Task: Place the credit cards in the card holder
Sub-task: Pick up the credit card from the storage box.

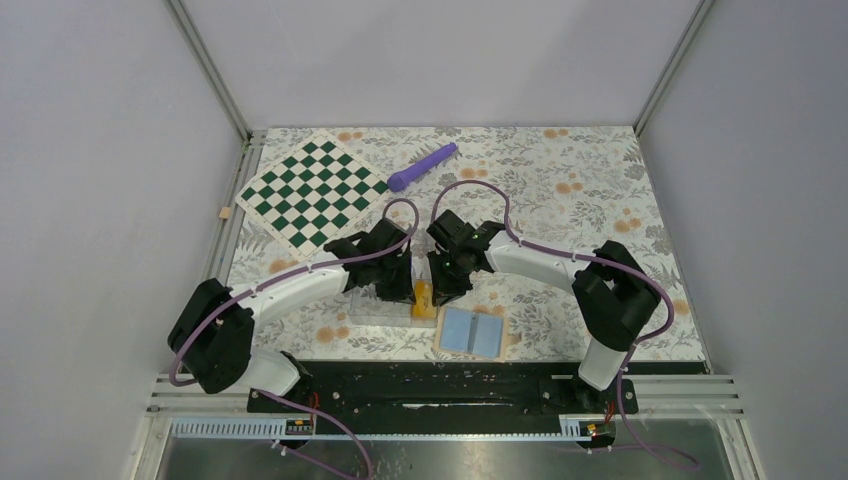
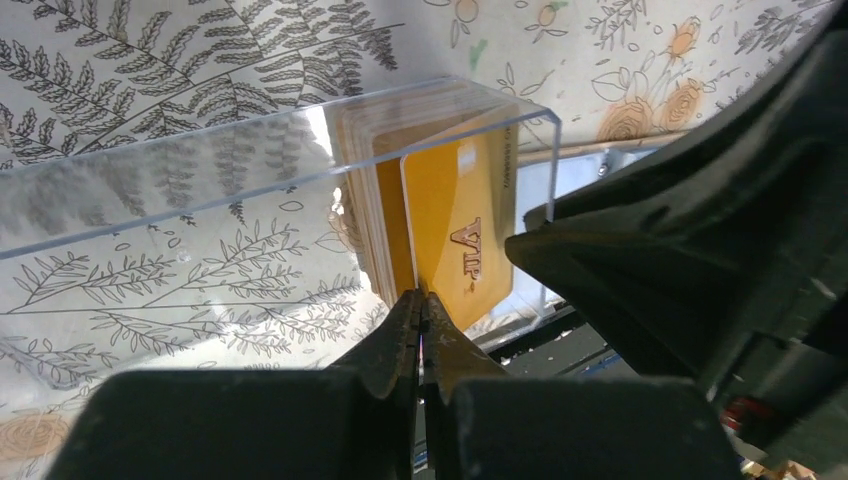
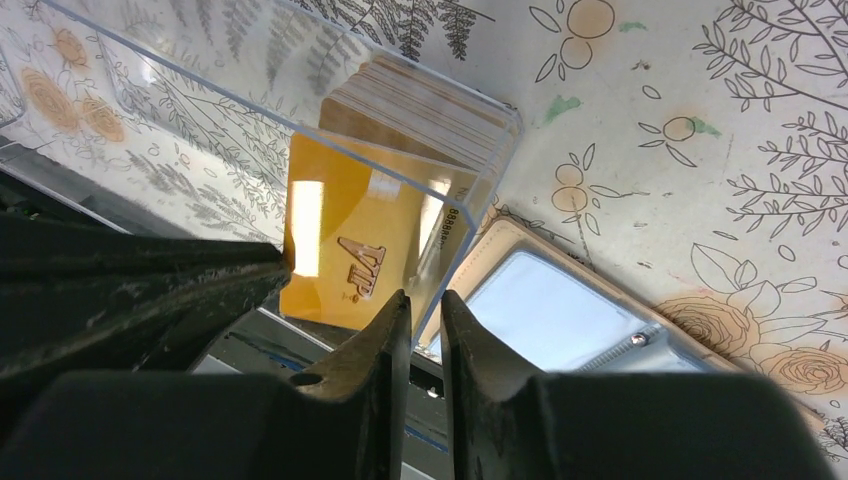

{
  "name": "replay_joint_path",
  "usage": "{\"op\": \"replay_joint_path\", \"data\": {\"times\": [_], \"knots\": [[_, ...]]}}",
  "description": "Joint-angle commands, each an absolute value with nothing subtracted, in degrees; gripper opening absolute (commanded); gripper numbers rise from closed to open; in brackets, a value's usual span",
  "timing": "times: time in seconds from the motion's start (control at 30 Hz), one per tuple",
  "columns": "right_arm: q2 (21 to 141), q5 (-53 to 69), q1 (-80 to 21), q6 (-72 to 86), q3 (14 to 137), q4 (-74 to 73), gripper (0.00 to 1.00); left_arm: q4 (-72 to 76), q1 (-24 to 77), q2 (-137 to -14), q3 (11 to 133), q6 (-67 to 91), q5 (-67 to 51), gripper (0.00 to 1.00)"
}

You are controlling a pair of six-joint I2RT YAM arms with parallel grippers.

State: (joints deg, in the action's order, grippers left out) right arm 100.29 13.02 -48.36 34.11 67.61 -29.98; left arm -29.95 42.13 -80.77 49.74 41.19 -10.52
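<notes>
The VIP card leans away from the stack next to my closed left gripper, so I need to open my left gripper, pinch the card's edge (image 2: 409, 225) and lift it out.
A stack of orange-yellow credit cards (image 2: 362, 190) stands on edge at the end of a clear plastic case (image 2: 200, 170). My left gripper (image 2: 424, 303) is shut on the lower edge of one card marked VIP (image 2: 462, 225), which is still just inside the case's end. My right gripper (image 3: 426, 308) is closed on the case's clear end wall (image 3: 450, 230), right beside that card (image 3: 345, 250). The card holder (image 3: 560, 305) lies open just beyond, light blue pockets up, tan rim showing. In the top view both grippers (image 1: 405, 288) (image 1: 443, 288) meet at the cards (image 1: 424, 298), with the holder (image 1: 472, 331) in front.
A green-and-white chessboard (image 1: 312, 190) lies at the back left and a purple tube (image 1: 422, 165) at the back middle. The black base rail (image 1: 450, 385) runs along the near edge, close to the case and the holder.
</notes>
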Motion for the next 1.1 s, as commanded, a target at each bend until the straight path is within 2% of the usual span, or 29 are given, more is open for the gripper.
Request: {"op": "replay_joint_path", "data": {"times": [0.0, 0.23, 0.43, 0.57, 0.77, 0.9, 1.07], "knots": [[100.6, 13.7, -48.3, 33.6, 67.8, -30.2, 0.22, -32.1, 44.0, -81.9, 55.1, 39.5, -7.3, 0.0], [100.8, 13.9, -48.2, 33.5, 67.6, -30.1, 0.22, -34.3, 45.8, -83.7, 57.6, 38.7, -5.5, 0.01], [100.6, 13.7, -48.2, 33.3, 67.6, -30.1, 0.22, -31.1, 46.0, -82.1, 56.3, 40.0, -7.7, 0.18], [100.4, 13.7, -48.2, 33.3, 67.8, -30.2, 0.22, -26.0, 46.0, -80.6, 54.3, 42.0, -11.0, 0.23], [100.2, 13.4, -48.2, 33.4, 67.9, -30.2, 0.22, -22.5, 46.0, -81.3, 52.4, 43.8, -13.8, 0.23], [100.1, 13.3, -48.2, 33.4, 67.9, -30.2, 0.22, -19.8, 45.9, -80.6, 50.4, 45.1, -14.6, 0.18], [99.9, 13.4, -48.2, 33.4, 67.9, -30.1, 0.23, -19.8, 46.0, -81.3, 49.6, 45.0, -15.0, 0.18]]}}
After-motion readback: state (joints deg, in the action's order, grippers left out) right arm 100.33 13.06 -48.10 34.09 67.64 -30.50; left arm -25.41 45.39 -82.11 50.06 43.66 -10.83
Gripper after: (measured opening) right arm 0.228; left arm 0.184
